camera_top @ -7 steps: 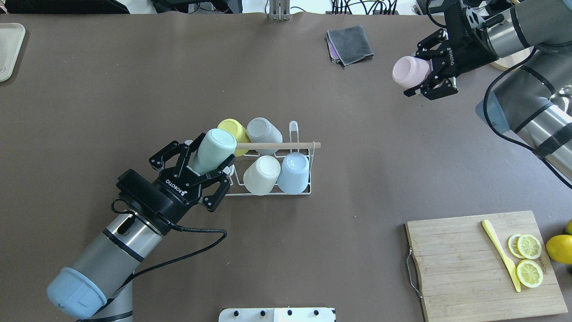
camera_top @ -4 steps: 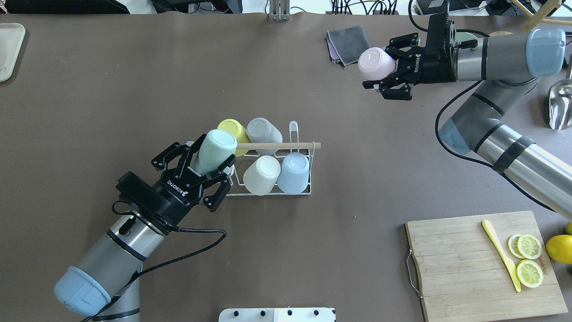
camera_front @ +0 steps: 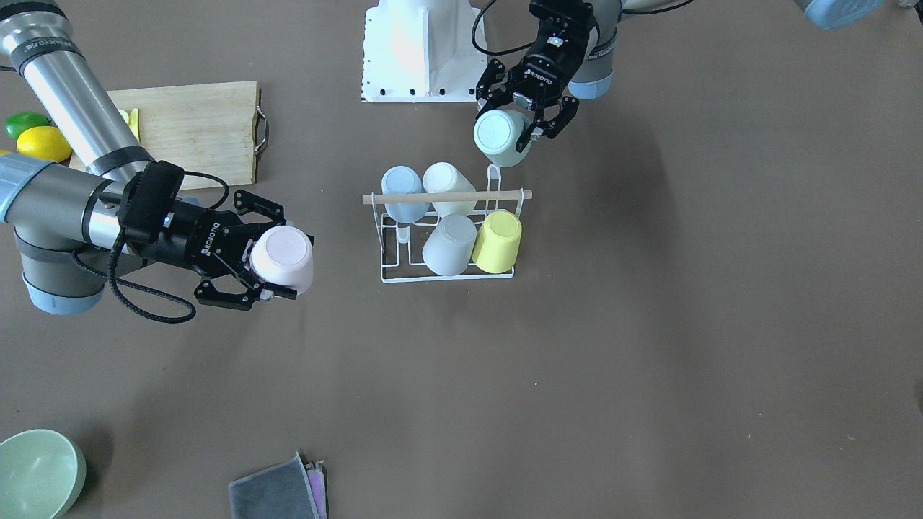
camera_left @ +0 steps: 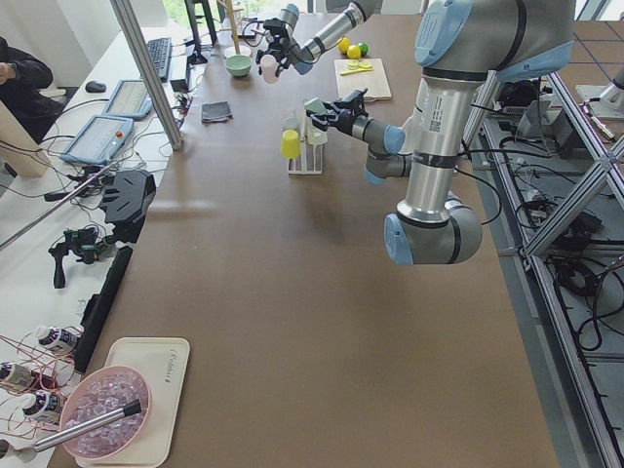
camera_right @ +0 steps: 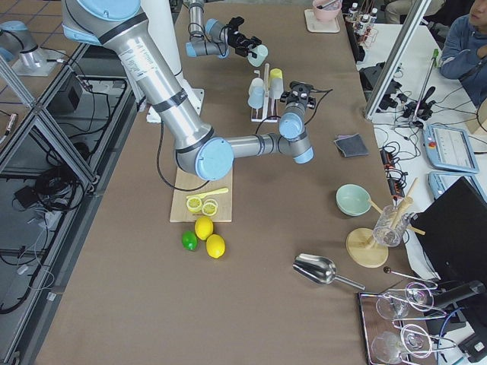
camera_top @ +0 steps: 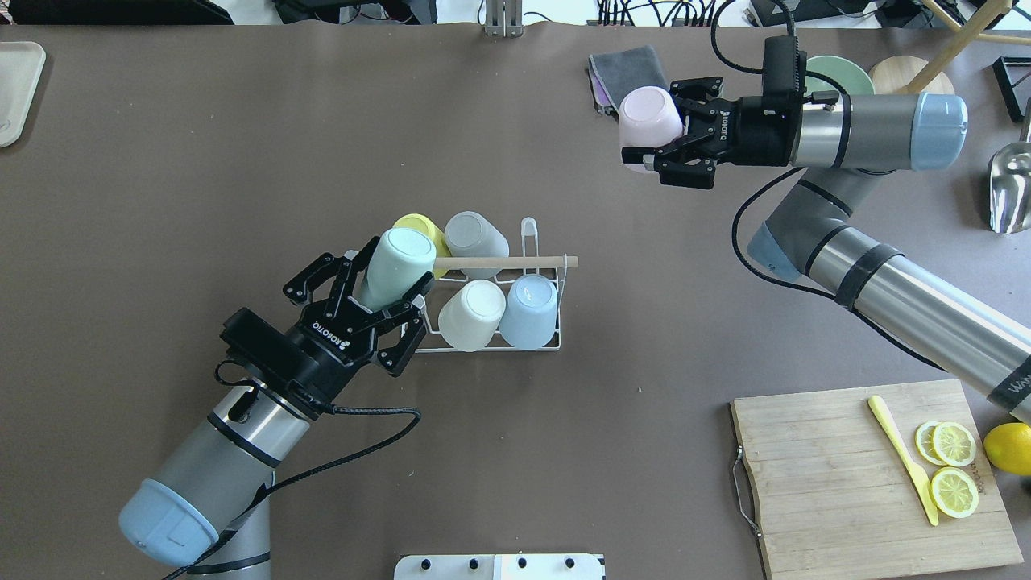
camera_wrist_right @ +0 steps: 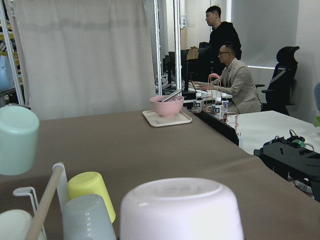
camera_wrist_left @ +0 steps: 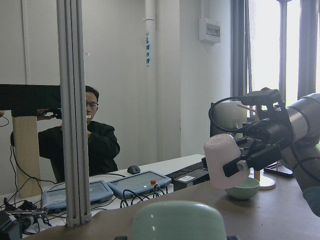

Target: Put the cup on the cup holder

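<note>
Next, my left gripper lets go of the mint cup on the cup holder's empty peg [camera_front: 494, 187] next to the cream cup.
The cup holder [camera_top: 515, 261], a white wire rack with a wooden rod on top, stands mid-table. It holds a yellow cup [camera_top: 419, 229], a grey cup [camera_top: 475, 234], a cream cup [camera_top: 471, 314] and a light blue cup [camera_top: 529, 310], all upside down. My left gripper [camera_top: 378, 294] is shut on a mint cup [camera_top: 395, 262], tilted bottom-up over the rack's left end. At the far right, well away from the rack, my right gripper [camera_top: 676, 129] is shut on a pink cup [camera_top: 648, 121], held above the table.
A grey cloth [camera_top: 624, 72] and a green bowl [camera_top: 842, 72] lie at the far edge behind the right gripper. A cutting board [camera_top: 838, 483] with lemon slices and a yellow knife sits front right. A metal scoop [camera_top: 1011, 189] lies at the right edge.
The right arm has swung the pink cup leftward, to beside the grey cloth. The left gripper has crept slightly toward the rack with the mint cup.
</note>
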`<state>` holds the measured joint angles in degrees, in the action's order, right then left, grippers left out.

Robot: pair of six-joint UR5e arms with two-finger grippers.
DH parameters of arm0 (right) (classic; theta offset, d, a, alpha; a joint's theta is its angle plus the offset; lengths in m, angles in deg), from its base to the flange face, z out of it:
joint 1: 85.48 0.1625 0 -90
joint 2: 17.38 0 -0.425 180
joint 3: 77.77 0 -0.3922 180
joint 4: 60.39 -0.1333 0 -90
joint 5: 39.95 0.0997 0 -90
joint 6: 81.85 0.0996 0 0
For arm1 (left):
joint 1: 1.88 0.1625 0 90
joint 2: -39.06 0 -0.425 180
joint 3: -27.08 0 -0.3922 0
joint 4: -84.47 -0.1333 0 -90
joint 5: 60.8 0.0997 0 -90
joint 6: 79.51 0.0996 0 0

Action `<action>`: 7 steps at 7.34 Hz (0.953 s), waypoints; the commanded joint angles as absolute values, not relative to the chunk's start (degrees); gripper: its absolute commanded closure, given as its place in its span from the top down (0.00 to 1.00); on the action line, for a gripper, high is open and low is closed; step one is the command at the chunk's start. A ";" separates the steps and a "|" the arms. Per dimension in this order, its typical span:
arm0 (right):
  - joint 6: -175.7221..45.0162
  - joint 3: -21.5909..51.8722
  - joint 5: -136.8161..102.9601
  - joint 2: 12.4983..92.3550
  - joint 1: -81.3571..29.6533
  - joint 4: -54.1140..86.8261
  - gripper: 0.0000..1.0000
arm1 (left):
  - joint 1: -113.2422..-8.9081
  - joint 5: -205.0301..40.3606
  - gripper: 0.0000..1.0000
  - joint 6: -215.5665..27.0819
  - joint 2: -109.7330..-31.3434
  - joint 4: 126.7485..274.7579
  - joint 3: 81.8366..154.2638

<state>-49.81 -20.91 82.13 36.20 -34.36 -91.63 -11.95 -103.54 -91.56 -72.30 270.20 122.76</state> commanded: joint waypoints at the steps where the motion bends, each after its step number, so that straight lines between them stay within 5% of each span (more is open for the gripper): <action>1: -43.14 -22.91 82.39 35.36 -33.20 -100.68 0.00 | -12.07 -103.25 0.00 -91.55 -72.92 270.27 121.57; 7: -36.68 -30.83 87.58 25.78 -37.81 -114.18 0.00 | -12.07 -102.11 0.00 -91.64 -74.32 270.45 118.49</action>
<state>-36.64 -30.52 87.56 26.90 -34.64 -113.03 -12.03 -102.22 -91.64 -74.27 270.39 118.57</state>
